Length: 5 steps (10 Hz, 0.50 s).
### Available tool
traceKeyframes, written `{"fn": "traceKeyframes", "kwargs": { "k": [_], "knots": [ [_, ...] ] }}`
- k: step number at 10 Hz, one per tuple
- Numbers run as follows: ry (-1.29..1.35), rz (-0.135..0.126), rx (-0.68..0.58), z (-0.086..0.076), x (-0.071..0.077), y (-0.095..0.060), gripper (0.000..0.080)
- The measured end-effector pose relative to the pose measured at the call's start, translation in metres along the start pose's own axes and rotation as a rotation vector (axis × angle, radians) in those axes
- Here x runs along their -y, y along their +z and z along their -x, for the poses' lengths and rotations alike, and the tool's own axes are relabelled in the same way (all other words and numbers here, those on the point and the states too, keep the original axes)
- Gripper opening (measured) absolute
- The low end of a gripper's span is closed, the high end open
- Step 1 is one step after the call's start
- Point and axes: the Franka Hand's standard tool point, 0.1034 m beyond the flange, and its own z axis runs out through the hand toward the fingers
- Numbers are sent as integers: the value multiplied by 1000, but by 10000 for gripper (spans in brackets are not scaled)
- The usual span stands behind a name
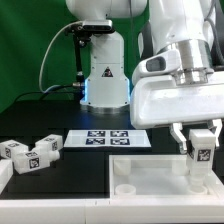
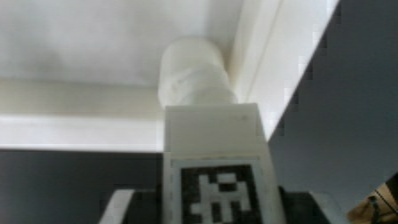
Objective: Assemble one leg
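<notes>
My gripper is going to let go of the white leg standing upright on the flat white tabletop (image 1: 199, 188) (image 2: 192, 52), beside its raised rim.
My gripper (image 1: 203, 150) is shut on a white leg (image 1: 204, 154) with a black-and-white tag, held upright over the right side of the wide flat white tabletop (image 1: 150, 178) at the front. In the wrist view the leg (image 2: 214, 150) runs away from my gripper (image 2: 217, 205). Its round far end meets the tabletop (image 2: 89, 110) beside the raised rim. Whether that end sits in a socket I cannot tell. Three more tagged legs (image 1: 30, 153) lie on the black table at the exterior view's left.
The marker board (image 1: 108, 138) lies flat behind the tabletop, in front of the arm's white base (image 1: 104, 75). A white block (image 1: 4, 176) sits at the exterior view's left edge. A green wall stands behind.
</notes>
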Motion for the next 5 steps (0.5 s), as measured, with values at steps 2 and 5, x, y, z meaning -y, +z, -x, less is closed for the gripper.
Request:
{"fn": "traceKeyframes", "kwargs": {
  "k": [2,5],
  "knots": [
    [4,7,-9,-5,-8,3,284],
    [5,10,-32,-9,-10,6,284]
  ]
}}
